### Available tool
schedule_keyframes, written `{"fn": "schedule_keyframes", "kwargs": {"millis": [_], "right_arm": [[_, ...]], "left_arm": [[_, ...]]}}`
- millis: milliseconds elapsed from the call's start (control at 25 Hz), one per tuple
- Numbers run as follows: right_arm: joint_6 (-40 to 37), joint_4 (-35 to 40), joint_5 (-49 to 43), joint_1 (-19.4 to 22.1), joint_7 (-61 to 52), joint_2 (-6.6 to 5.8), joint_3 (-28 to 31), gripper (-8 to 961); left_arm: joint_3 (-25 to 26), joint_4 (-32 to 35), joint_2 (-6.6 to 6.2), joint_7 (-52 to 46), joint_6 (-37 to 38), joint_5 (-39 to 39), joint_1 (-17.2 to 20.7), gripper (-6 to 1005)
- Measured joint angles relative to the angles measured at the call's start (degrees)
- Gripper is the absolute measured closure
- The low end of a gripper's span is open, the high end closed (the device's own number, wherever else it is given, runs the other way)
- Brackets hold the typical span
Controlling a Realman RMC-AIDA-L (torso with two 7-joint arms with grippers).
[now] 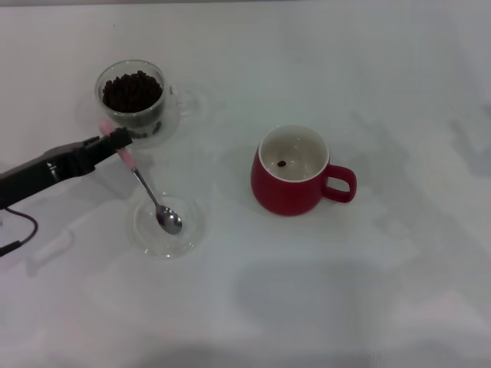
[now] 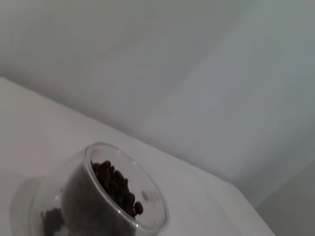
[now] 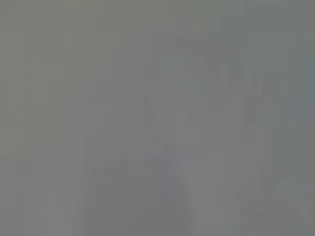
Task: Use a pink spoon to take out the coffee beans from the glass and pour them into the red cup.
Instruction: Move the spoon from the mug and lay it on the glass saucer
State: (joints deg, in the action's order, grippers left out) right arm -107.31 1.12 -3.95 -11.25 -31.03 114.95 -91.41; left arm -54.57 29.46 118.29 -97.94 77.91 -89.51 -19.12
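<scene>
The pink spoon will lie across the back rim of the clear glass dish [image 1: 154,203] when my left gripper lets go of it.
The glass [image 1: 135,100] stands at the back left, full of coffee beans [image 1: 132,90]; it also shows in the left wrist view [image 2: 106,206] with its beans [image 2: 118,187]. My left gripper [image 1: 119,142] is shut on the pale pink handle of the pink spoon [image 1: 142,184]. The spoon's silver bowl [image 1: 169,221] rests in a flat clear glass dish [image 1: 186,238], and I see no beans in it. The red cup [image 1: 295,172] stands at the middle right, handle to the right, with one bean [image 1: 281,163] inside. My right gripper is out of view.
The white table [image 1: 307,291] carries the glass, the dish and the cup. A red and black cable [image 1: 19,230] hangs from my left arm at the left edge. The right wrist view shows only a blank grey field.
</scene>
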Motion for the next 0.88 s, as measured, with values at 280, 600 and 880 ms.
{"fn": "schedule_keyframes", "kwargs": {"millis": [280,600,880], "right_arm": [[0.0,0.2,0.0,0.0,0.0,0.00,-0.1,217],[0.0,0.2,0.0,-0.1,-0.1,0.00,-0.1,218],[0.0,0.3,0.0,-0.1,-0.1,0.00,-0.1,218]], "left_arm": [[-0.1,-3.1,0.14,0.0,-1.2,-0.8,-1.3,865],[-0.1,-3.8,0.18,0.0,-1.6,-0.9,-1.0,857],[-0.1,-3.8,0.18,0.0,-1.6,-1.4,-0.6,838]]}}
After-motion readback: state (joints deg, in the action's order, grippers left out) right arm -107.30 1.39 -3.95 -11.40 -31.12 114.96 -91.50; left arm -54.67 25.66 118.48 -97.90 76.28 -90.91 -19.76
